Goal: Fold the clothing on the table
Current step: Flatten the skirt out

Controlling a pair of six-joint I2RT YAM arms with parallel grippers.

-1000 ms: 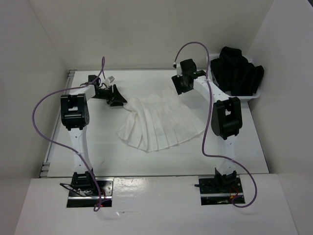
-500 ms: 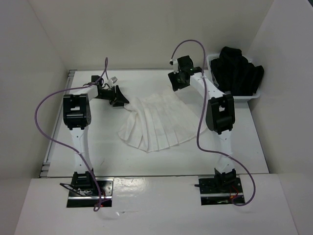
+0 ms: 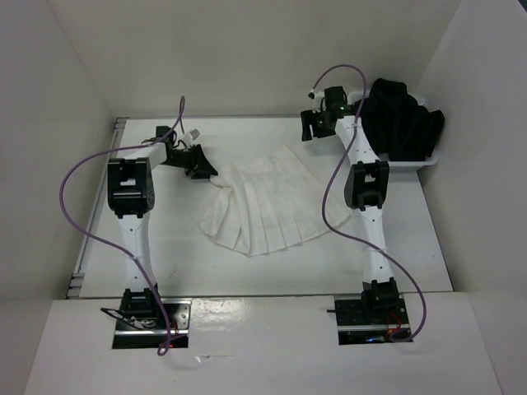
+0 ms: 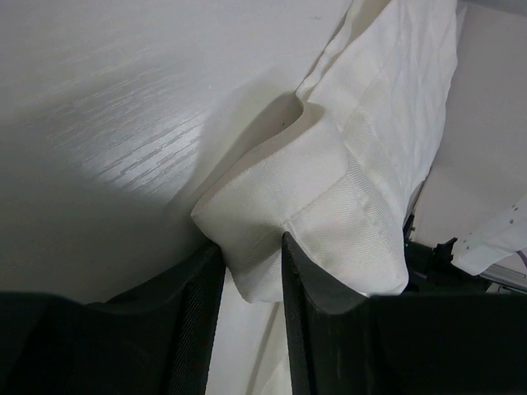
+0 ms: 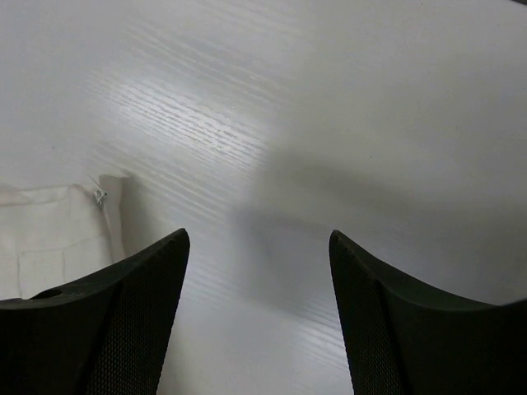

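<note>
The far corner [image 3: 288,149] [image 5: 104,197] of the white clothing, on the basket side and across from the corner at my left gripper, will be gripped by my right gripper.
The clothing [image 3: 268,202], white and pleated, lies fanned out on the middle of the table [image 3: 181,247]. My left gripper [image 3: 202,167] is at its far left corner. In the left wrist view that bunched corner of the clothing [image 4: 329,197] is wedged between the tips of my left gripper [image 4: 251,247], touching both black fingers [image 4: 317,313]. My right gripper [image 3: 313,127] hovers behind the clothing's far right corner, apart from it. In its wrist view my right gripper [image 5: 258,239] stands wide open over bare table, with a corner of the clothing [image 5: 49,239] at the left edge.
A white basket [image 3: 416,167] heaped with black garments [image 3: 403,115] stands at the back right, close beside the right arm. A grey rail [image 3: 97,214] runs along the table's left edge. White walls close in the left, back and right sides.
The right gripper has drawn back from the clothing's far edge toward the back wall and opened wider. The left jaws have narrowed onto the corner of the clothing.
</note>
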